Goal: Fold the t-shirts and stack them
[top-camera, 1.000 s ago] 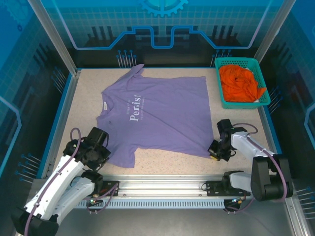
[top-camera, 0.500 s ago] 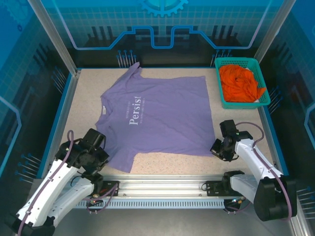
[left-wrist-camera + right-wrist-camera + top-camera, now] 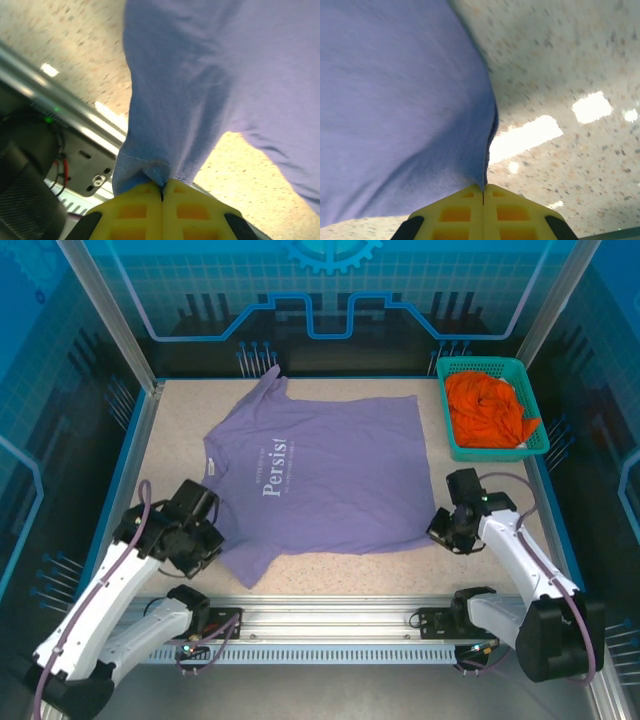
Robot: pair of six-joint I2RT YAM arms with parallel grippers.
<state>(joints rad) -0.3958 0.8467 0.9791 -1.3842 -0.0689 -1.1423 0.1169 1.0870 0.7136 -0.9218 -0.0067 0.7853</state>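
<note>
The robot's left gripper needs to release the shirt's near sleeve on the shirt's front, over the P of the Persist lettering [image 3: 263, 483].
A lavender-purple t-shirt [image 3: 320, 475] with white "Persist" lettering lies spread on the speckled table, its near edge lifted off the surface. My left gripper [image 3: 215, 545] is shut on the shirt's near left sleeve; in the left wrist view [image 3: 162, 186] the yellow fingers [image 3: 135, 210] pinch the hem of the purple cloth [image 3: 200, 90]. My right gripper [image 3: 443, 532] is shut on the near right corner, and the right wrist view [image 3: 483, 189] shows the purple fabric [image 3: 395, 100] clamped between its pads. The orange t-shirt [image 3: 488, 408] lies bunched in the basket.
The teal mesh basket [image 3: 492, 366] stands at the far right corner of the table. An aluminium rail [image 3: 330, 620] runs along the near edge between the arm bases. Blue walls enclose the table [image 3: 500, 490] on three sides.
Both grippers have moved mainly straight up, carrying the shirt's near edge with them. The left sleeve and bottom corner have risen and shifted inward.
</note>
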